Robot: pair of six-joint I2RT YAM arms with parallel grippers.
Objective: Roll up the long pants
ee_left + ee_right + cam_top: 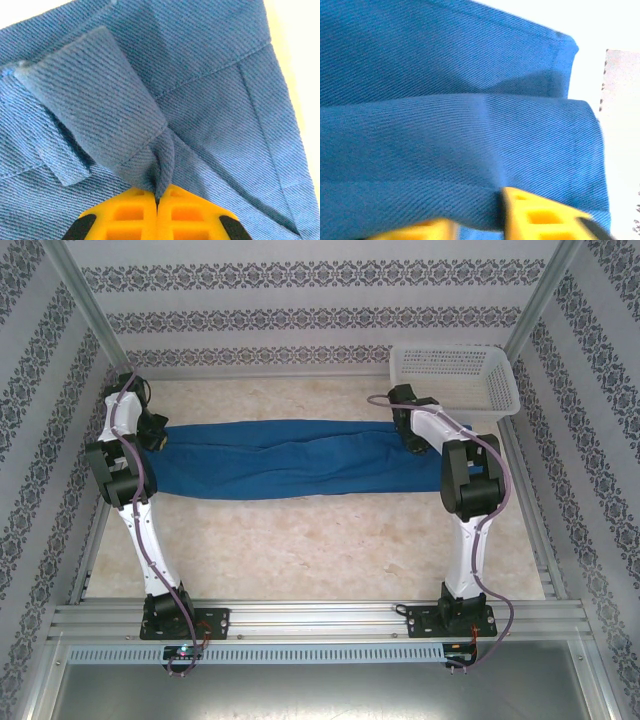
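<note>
The top leg sags short of the bottom leg's far edge, so next my right gripper grabs the top leg near the cuff and pulls it outward to straighten it.
The long pants (300,458) lie stretched left to right across the table, royal blue, with both legs side by side. At the left end my left gripper (155,435) is shut on a pinched fold of the waistband; in the left wrist view its yellow fingertips (157,197) meet on a tuck of the cloth (210,90) by a belt loop (95,105). At the pants' right end, near the leg hems, my right gripper (415,440) stands over the fabric. In the right wrist view its yellow fingers (477,220) are parted around a bulging fold of the blue fabric (445,125).
A white mesh basket (455,375) stands at the back right, just behind the right arm. Patterned walls enclose the table on the left, back and right. Bare tabletop (320,540) lies between the pants and the arm bases.
</note>
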